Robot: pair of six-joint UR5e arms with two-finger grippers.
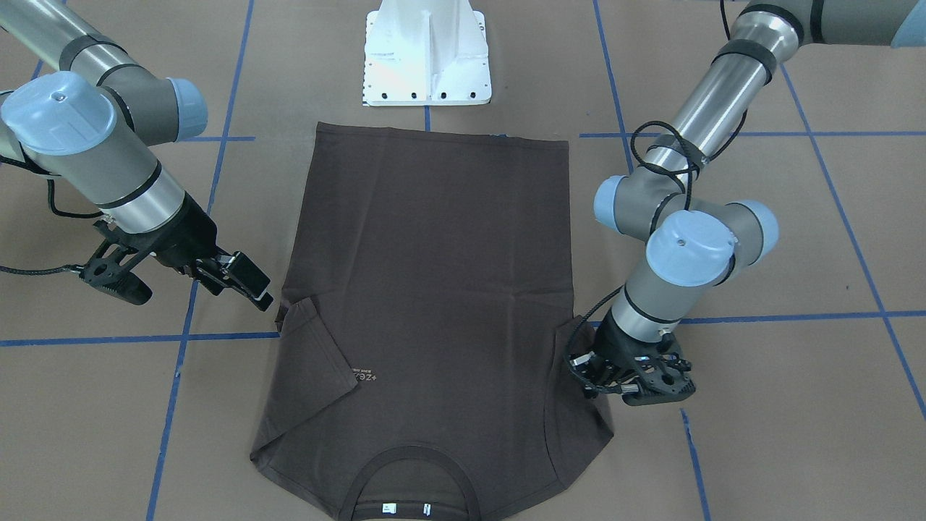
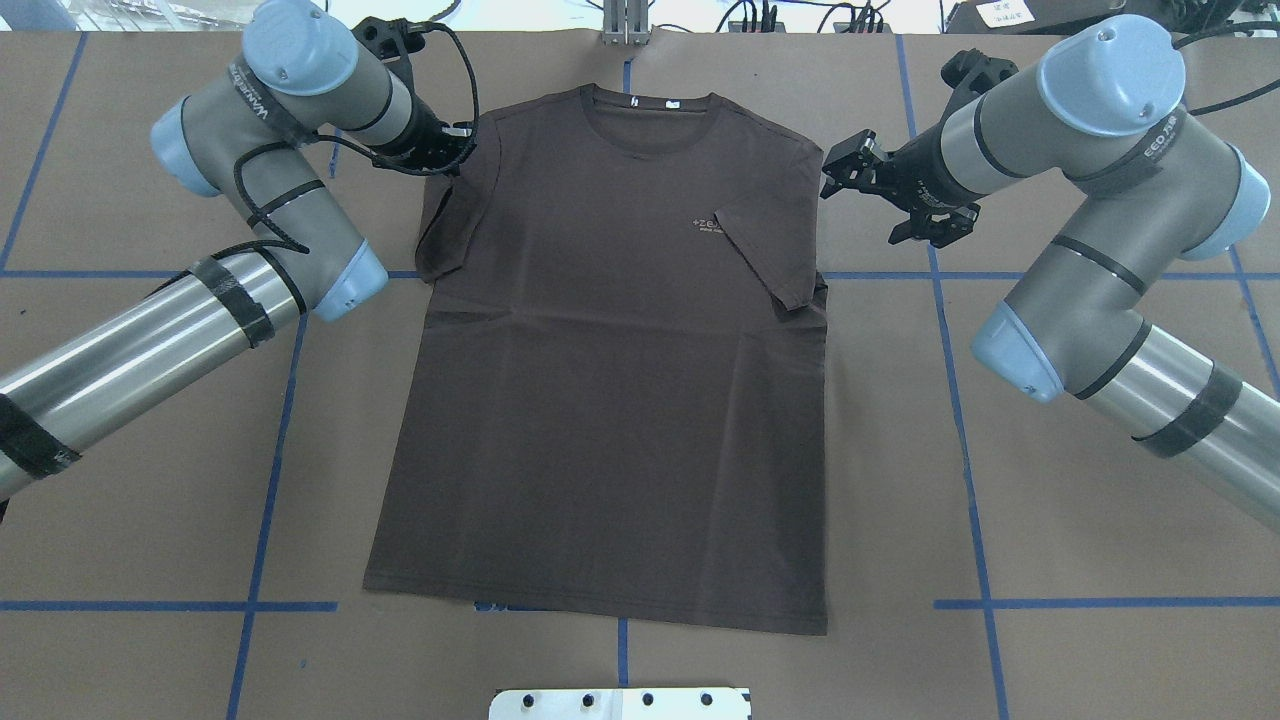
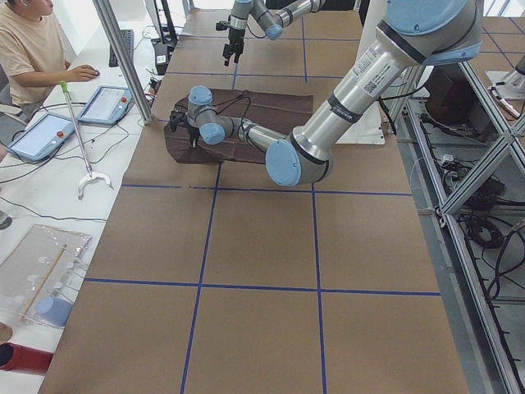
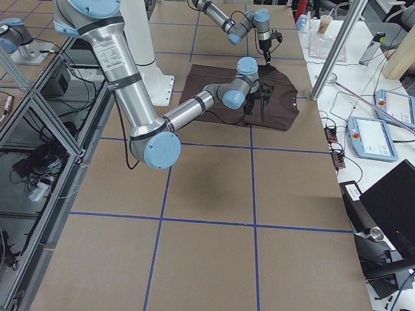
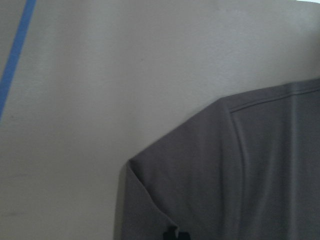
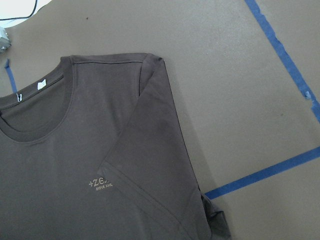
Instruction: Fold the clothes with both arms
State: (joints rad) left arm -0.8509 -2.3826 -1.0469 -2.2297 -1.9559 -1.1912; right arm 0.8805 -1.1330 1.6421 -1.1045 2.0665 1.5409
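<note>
My left gripper is holding the sleeve's edge. It will let go of it on the T-shirt's chest just inside the sleeve seam [image 1: 526, 394], across from the pale lettering.
The dark brown T-shirt [image 2: 600, 400] lies flat, chest up, collar [image 2: 648, 110] at the table's far side. Its sleeve on my right side is folded in over the chest next to the pale lettering [image 6: 100, 183]. My right gripper [image 2: 835, 170] is open and empty, raised just outside that shoulder [image 1: 249, 286]. My left gripper [image 2: 455, 150] is down at the other sleeve's edge [image 1: 589, 376]. In the left wrist view two black fingertips [image 5: 175, 235] meet on the cloth [image 5: 240, 175], so it looks shut on the sleeve.
The white pedestal base [image 1: 427, 58] stands just beyond the shirt's hem on my side. Blue tape lines [image 2: 960, 400] cross the brown table cover. An operator [image 3: 29, 49] sits with tablets past the table's left edge in the exterior left view.
</note>
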